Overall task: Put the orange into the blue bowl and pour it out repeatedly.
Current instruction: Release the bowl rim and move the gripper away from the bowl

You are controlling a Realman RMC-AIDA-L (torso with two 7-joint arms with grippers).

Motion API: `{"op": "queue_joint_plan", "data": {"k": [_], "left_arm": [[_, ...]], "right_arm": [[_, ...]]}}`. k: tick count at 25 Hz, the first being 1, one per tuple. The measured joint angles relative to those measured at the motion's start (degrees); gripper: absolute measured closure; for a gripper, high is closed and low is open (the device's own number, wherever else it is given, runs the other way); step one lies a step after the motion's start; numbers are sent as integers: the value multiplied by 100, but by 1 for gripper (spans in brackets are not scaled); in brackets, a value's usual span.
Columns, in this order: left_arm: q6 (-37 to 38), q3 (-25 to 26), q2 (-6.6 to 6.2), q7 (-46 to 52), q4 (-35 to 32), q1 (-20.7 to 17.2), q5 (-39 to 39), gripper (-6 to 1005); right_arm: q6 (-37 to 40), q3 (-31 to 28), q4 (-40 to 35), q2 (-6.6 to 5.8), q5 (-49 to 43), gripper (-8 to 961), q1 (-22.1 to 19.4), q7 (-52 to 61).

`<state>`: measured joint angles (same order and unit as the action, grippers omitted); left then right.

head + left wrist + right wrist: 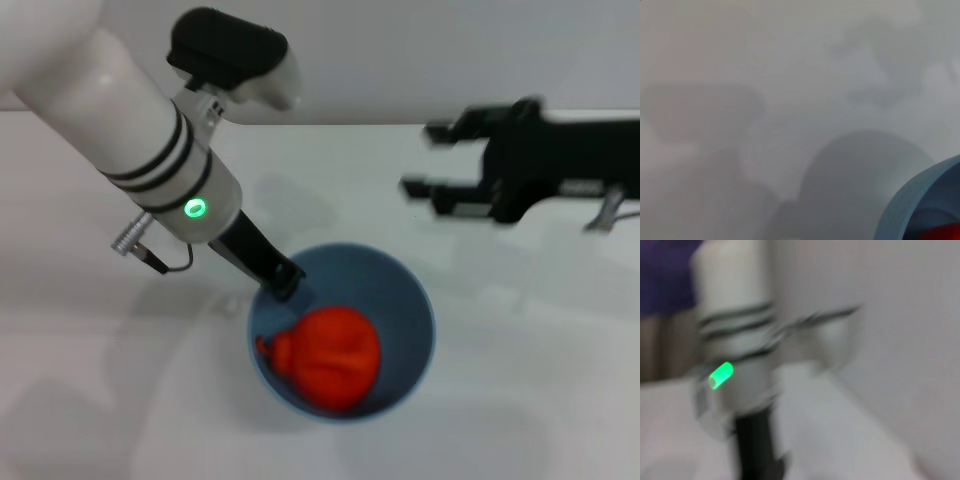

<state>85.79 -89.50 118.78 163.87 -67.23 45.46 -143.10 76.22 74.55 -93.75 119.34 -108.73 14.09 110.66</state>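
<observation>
Next, my left gripper sets the blue bowl, with the red object inside it, down on the near middle part of the white table [374,382].
The orange [332,358] lies inside the blue bowl [405,290], near the front of the bowl, in the middle of the table in the head view. My left gripper [283,279] reaches down from the left and is shut on the bowl's far-left rim. The left wrist view shows a part of the bowl's rim [910,200] and a sliver of the orange [940,232]. My right gripper [420,158] is open and empty, in the air to the right of and beyond the bowl, well clear of it.
The white table [530,400] spreads around the bowl. The left arm's white forearm with a green light [195,208] slants over the table's left half; it also shows in the right wrist view [721,375].
</observation>
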Motion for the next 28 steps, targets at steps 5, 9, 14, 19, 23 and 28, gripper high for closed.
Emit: {"op": "queue_joint_plan", "data": {"k": [5, 9, 14, 19, 23, 28], "left_arm": [[-221, -540, 23, 55, 122, 1, 145, 994], [-407, -733, 23, 57, 157, -34, 322, 990], [-593, -814, 22, 42, 324, -51, 462, 985], [-662, -861, 22, 25, 487, -59, 512, 979], [-715, -890, 22, 40, 519, -87, 545, 975], [-733, -893, 22, 53, 526, -107, 716, 970]], "right_arm": [[-86, -425, 382, -8, 429, 360, -113, -401], [-127, -466, 569, -5, 449, 361, -162, -459], [-230, -475, 684, -9, 453, 361, -190, -466], [-260, -528, 705, -4, 456, 361, -200, -466], [-266, -559, 709, -3, 459, 361, -205, -466], [-275, -604, 710, -4, 468, 360, -229, -466]]}}
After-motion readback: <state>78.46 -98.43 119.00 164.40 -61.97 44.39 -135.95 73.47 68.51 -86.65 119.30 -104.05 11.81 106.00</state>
